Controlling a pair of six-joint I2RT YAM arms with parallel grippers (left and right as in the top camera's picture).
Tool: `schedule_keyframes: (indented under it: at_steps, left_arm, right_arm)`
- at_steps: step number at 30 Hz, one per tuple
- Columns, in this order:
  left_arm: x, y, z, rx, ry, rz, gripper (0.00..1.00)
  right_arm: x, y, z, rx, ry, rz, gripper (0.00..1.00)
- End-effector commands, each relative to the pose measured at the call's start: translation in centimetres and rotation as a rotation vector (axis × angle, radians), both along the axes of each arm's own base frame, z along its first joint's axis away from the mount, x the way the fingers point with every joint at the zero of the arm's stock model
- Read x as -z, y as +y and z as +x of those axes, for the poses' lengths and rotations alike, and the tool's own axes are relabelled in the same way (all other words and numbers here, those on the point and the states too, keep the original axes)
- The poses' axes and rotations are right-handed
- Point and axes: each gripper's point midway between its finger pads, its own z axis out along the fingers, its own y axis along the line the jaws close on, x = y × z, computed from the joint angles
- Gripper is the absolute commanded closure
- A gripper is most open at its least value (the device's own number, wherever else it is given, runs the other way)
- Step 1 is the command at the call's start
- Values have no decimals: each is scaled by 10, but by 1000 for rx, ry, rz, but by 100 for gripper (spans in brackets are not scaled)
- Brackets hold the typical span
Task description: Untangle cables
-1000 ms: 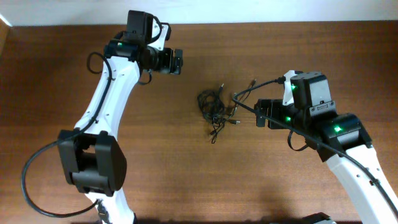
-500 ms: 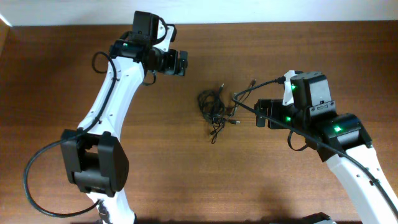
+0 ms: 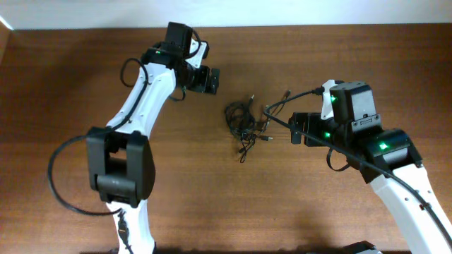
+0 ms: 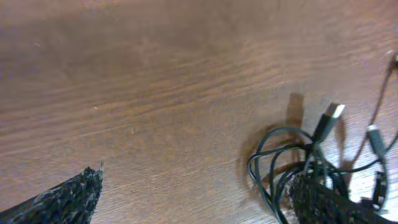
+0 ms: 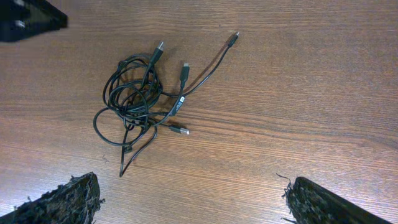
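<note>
The looped cords (image 3: 241, 118) (image 4: 297, 173) of the cables are just below the plug end nearest the pale edge of the wall, and I need to close my left gripper on them next.
The cables (image 3: 244, 125) lie as a small knotted bundle of thin black cords with plug ends in the middle of the brown table. The bundle shows whole in the right wrist view (image 5: 140, 99) and at the lower right of the left wrist view (image 4: 305, 168). My left gripper (image 3: 212, 80) is open, up and left of the bundle, not touching it; its fingertips (image 4: 199, 196) frame bare wood, the right one over the bundle's edge. My right gripper (image 3: 295, 128) is open and empty to the right of the bundle (image 5: 189, 199).
The wooden table (image 3: 212, 197) runs to a pale wall edge along the back. The thick black cable of the right arm (image 3: 289, 99) arcs just right of the bundle. The left arm's body (image 3: 141, 106) stretches across the left half.
My left gripper has moved right and slightly forward, toward the cable bundle. The right arm and the bundle have not moved.
</note>
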Motion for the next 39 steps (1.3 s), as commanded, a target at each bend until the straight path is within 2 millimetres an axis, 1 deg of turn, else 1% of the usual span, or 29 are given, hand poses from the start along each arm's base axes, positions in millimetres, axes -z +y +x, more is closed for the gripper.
schedule_keyframes:
  at_steps: [1, 5, 9, 12, 18, 19, 20, 21, 22, 23, 25, 27, 28, 30, 31, 32, 33, 34, 36, 38, 39]
  left_arm:
    - [11, -9, 2, 17, 13, 6, 0]
    - [14, -12, 7, 20, 0, 4, 1]
    - [35, -12, 6, 20, 39, 12, 0]
    - [36, -12, 7, 20, 36, 12, 2]
    - [33, -13, 14, 20, 2, 4, 4]
    - [32, -14, 15, 20, -3, 3, 5]
    - [32, -14, 16, 20, -4, 3, 12]
    - [32, -14, 15, 20, -3, 3, 22]
    - [32, -14, 15, 20, -3, 3, 26]
    - [32, -15, 15, 21, -3, 2, 27]
    - [29, -44, 3, 93, 30, -97, 19]
    - [23, -73, -13, 197, 61, -201, 18]
    - [24, -86, -26, 260, 85, -213, 18]
    - [32, -100, -41, 308, 107, -198, 18]
    - [42, -104, -48, 315, 119, -161, 24]
    - [49, -103, -51, 314, 123, -117, 28]
    - [58, -98, -53, 289, 120, -27, 35]
    - [60, -94, -52, 260, 119, 6, 37]
    - [65, -96, -55, 260, 130, 18, 44]
    - [83, -88, -62, 250, 157, 63, 46]
    - [85, -87, -61, 247, 157, 68, 56]
  right_arm:
    - [-5, 3, 2, -15, -14, -1, 1]
    - [-5, 3, 2, -15, -13, -1, 1]
    - [-5, 3, 2, -15, -13, -1, 1]
    - [-5, 3, 2, -15, -14, -2, 1]
    - [-5, 3, 2, -15, -14, -1, 1]
    - [-5, 3, 2, -15, -14, -1, 1]
    - [-5, 3, 2, -15, -14, -1, 1]
    - [-5, 3, 2, -15, -14, -1, 1]
    - [-5, 3, 2, -15, -14, -1, 1]
    - [-5, 3, 2, -15, -14, -1, 1]
    - [-5, 3, 2, -15, -13, -1, 2]
    - [-5, 3, 2, -15, -13, -1, 1]
    - [-5, 3, 2, -15, -13, -1, 1]
    - [-5, 3, 2, -15, -13, -1, 1]
    - [-5, 3, 2, -15, -13, -1, 1]
    - [-5, 3, 2, -15, -13, -1, 1]
    - [-5, 3, 2, -15, -12, -1, 1]
    - [-5, 3, 2, -15, -12, -1, 1]
    - [-5, 3, 2, -15, -12, -1, 1]
    - [-3, 3, 1, -15, -8, -2, 1]
    - [-2, 3, 1, -15, -5, -3, 1]
